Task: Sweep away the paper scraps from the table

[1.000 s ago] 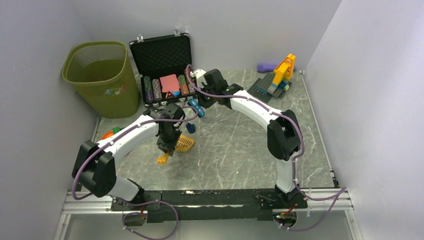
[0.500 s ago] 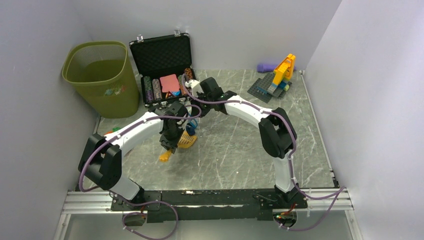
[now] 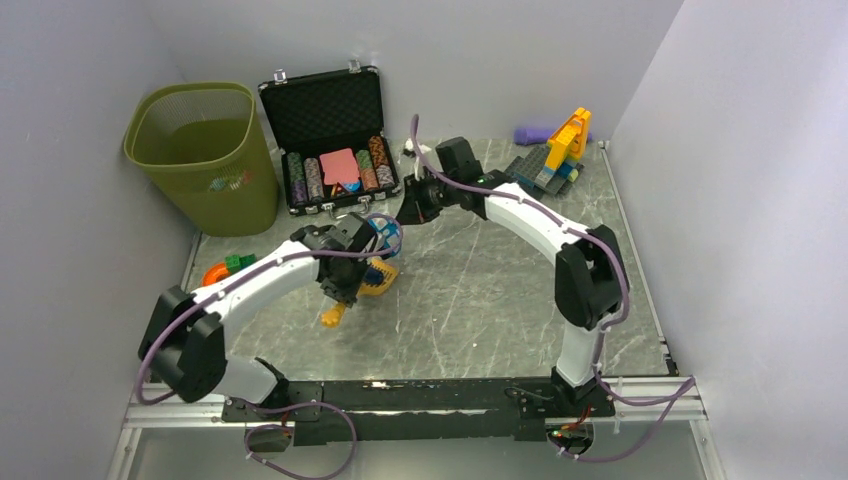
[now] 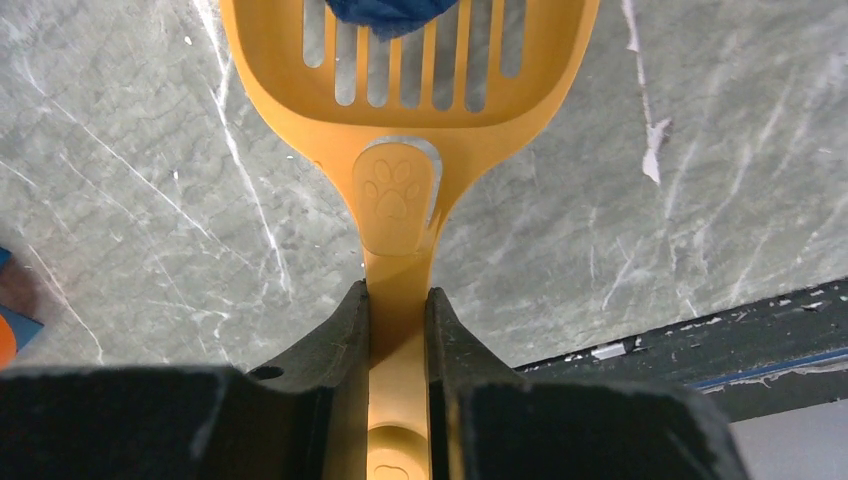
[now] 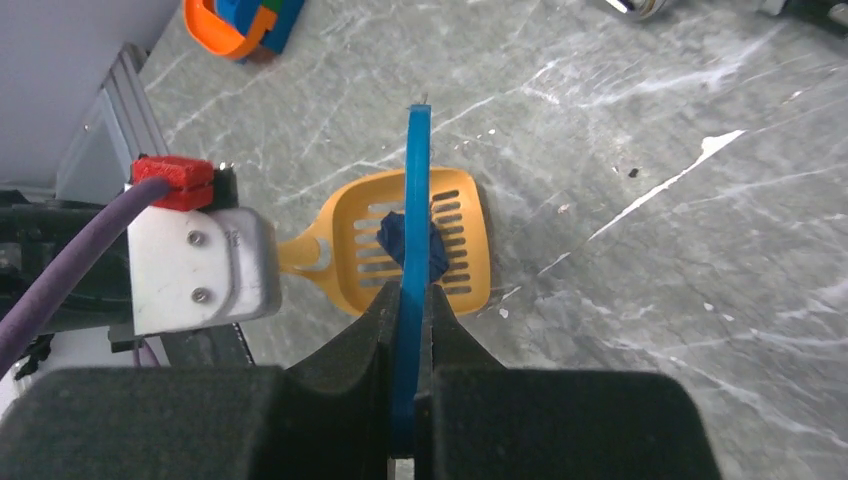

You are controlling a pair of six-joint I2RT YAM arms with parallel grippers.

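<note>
My right gripper is going to release the blue tool on the open marble [image 3: 457, 250] between the yellow scoop and the toy bricks.
My left gripper [image 4: 397, 295] is shut on the handle of a yellow slotted scoop [image 4: 398, 195], which lies low over the grey-green marble table [image 3: 480, 290]. One dark blue paper wad [image 5: 432, 248] sits in the scoop's bowl and shows at the top edge of the left wrist view [image 4: 385, 12]. My right gripper [image 5: 408, 290] is shut on a thin blue flat tool [image 5: 415, 180], seen edge-on, above the scoop [image 5: 465, 250]. In the top view the left gripper [image 3: 345, 285] and scoop [image 3: 380, 280] are left of centre, with the right gripper [image 3: 412, 205] just behind them.
A green mesh bin [image 3: 205, 150] with a coloured logo on its side stands at the back left. Next to it is an open black case [image 3: 335, 110] of poker chips. Toy bricks [image 3: 555, 160] and a purple object [image 3: 530, 134] are at the back right. An orange and green toy [image 3: 222, 268] lies at the left.
The dark blue wad lay on the table beside the scoop and is now in its bowl. The right arm has drawn back to the right, away from the case. The left gripper has shifted slightly.
</note>
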